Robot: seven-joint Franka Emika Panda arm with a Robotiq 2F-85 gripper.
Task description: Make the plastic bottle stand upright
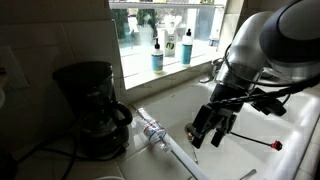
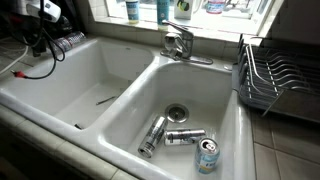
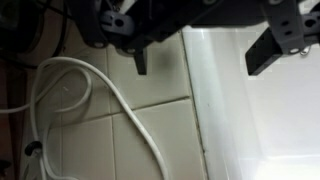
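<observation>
Next, I move my gripper to the plastic bottle and close it on its end (image 1: 162, 143) by the sink edge, away from the black coffee maker.
The plastic bottle (image 1: 152, 130) is small, clear and ribbed. It lies on its side on the counter between the black coffee maker (image 1: 90, 105) and the sink edge. It also shows as a ribbed clear shape at the top left of an exterior view (image 2: 67, 43). My gripper (image 1: 204, 137) hangs just to the right of the bottle, a little above the counter edge, apart from it. In the wrist view the gripper (image 3: 205, 55) comes in from the top, open and empty, over tile and the white sink rim. The bottle is out of the wrist view.
Two teal soap bottles (image 1: 157, 55) stand on the window sill. A white cord (image 3: 70, 62) loops over the tiled counter. The double sink (image 2: 120, 110) has three cans (image 2: 185, 136) in one basin, a faucet (image 2: 178, 42) behind and a dish rack (image 2: 275, 75) beside it.
</observation>
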